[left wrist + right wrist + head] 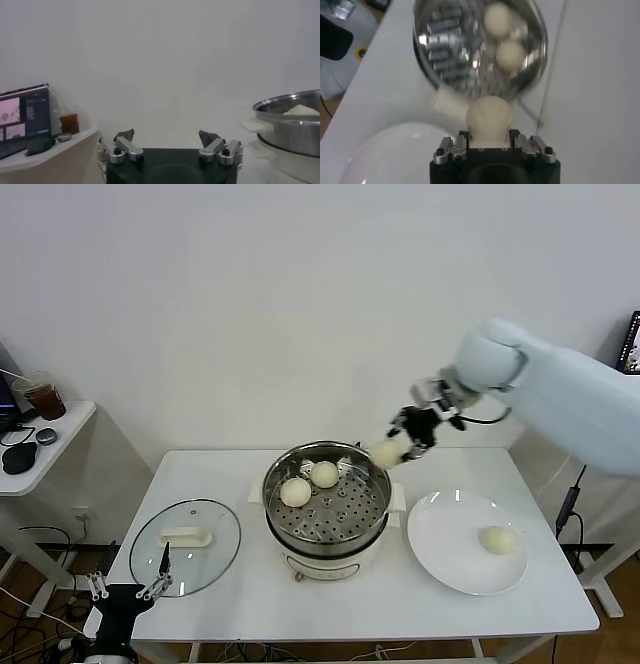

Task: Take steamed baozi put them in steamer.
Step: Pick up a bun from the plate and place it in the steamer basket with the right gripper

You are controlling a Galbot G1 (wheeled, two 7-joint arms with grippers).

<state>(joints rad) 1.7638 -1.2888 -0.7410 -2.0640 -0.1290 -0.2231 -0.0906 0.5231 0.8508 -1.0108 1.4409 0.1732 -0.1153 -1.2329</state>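
Observation:
My right gripper is going to let go of the baozi, now just off the steamer's right side, on the perforated tray (pixel 318 512) (pixel 471 41), just in front of the two cream baozi.
The steamer (pixel 325 539) stands mid-table, shiny steel on a white base, with two cream baozi (pixel 295 492) (pixel 324 474) on its perforated tray. My right gripper (pixel 400 442) hangs above the steamer's far right rim, shut on a third baozi (pixel 386 452); in the right wrist view that baozi (pixel 489 116) sits squeezed between the fingers with the steamer (pixel 445 60) beyond it. One more baozi (pixel 496 539) lies on the white plate (pixel 445 544). My left gripper (pixel 128 584) is parked low by the table's near left corner, open, holding nothing.
A glass lid with a white handle (pixel 185 542) lies flat on the table left of the steamer. A side table (pixel 40 459) at far left carries a drink cup (pixel 42 396) and a mouse. A wall stands right behind the table.

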